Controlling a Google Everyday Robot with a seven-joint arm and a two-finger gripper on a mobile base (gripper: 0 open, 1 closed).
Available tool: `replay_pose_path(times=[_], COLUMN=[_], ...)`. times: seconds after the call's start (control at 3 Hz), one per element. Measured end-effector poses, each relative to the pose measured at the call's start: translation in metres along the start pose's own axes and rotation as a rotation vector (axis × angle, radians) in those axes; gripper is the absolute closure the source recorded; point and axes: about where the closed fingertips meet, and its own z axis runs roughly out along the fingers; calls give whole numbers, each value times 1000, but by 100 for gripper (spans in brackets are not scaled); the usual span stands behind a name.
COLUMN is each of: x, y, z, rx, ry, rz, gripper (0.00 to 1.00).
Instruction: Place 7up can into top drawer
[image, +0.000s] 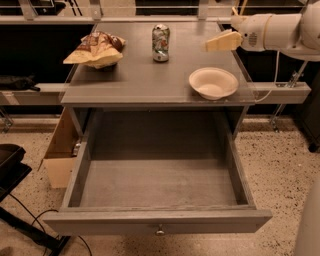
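I need to next move my gripper to the 7up can's upper half (160, 36) and close it there, so the can can be lifted toward the top drawer.
The 7up can (160, 43) stands upright at the back middle of the grey tabletop (140, 80). The top drawer (157, 220) is pulled wide open below the tabletop, and nothing lies inside it; its round knob (160, 230) shows on the front panel. My gripper (226, 31) hovers above the tabletop's right back part, to the right of the can and apart from it. It is open and holds nothing.
A white bowl (213, 82) sits on the tabletop's right front, below the gripper. A crumpled chip bag (95, 50) lies at the left back. A cardboard box (60, 152) stands on the floor left of the drawer. A black stand (12, 165) is at the lower left.
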Motion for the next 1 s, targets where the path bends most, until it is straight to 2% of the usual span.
replay_pose_path(times=[0.33, 0.67, 1.0], x=[-9, -14, -17], y=[-12, -11, 2], z=[67, 111, 155], rx=[36, 68, 83], ry=[-19, 5, 61], rz=[32, 25, -10], gripper=[0, 0, 0])
